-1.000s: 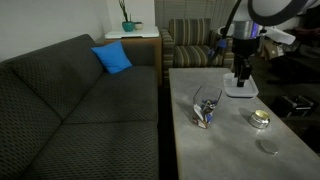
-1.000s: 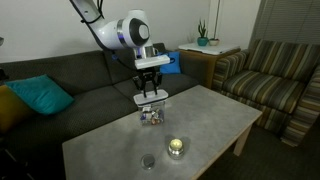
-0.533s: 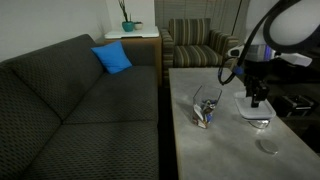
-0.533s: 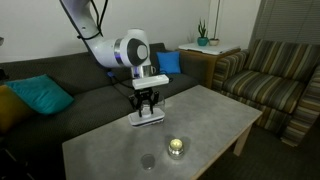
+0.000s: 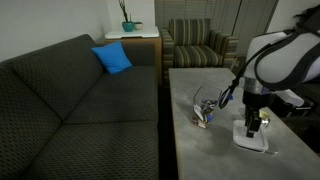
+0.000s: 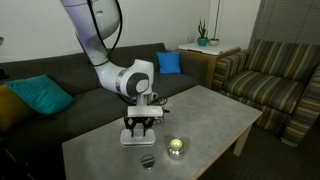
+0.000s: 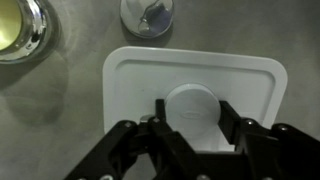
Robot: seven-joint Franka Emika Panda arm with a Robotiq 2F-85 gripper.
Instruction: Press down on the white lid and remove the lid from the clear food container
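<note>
Next, I release the white lid on the grey table, on the sofa side of the flat grey disc (image 5: 231,134).
My gripper (image 7: 192,112) is shut on the round knob in the middle of the white lid (image 7: 130,80). The lid is a flat, rounded square, held level, low at the tabletop. It shows under the gripper in both exterior views (image 5: 252,139) (image 6: 137,138). The clear food container (image 5: 207,108) stands open on the table, apart from the lid, with colourful contents showing through. In an exterior view the arm (image 6: 138,85) hides the container. I cannot tell whether the lid touches the table.
A small round metallic tin (image 6: 176,147) (image 7: 15,30) and a flat grey disc (image 6: 148,160) (image 7: 148,12) lie on the grey table (image 6: 215,115) close to the lid. A dark sofa (image 5: 70,100) runs along one side. A striped armchair (image 6: 275,75) stands beyond the table.
The gripper has carried the white lid away from the container, across the table towards the tin and disc, and lowered it to the tabletop. The container has stayed put.
</note>
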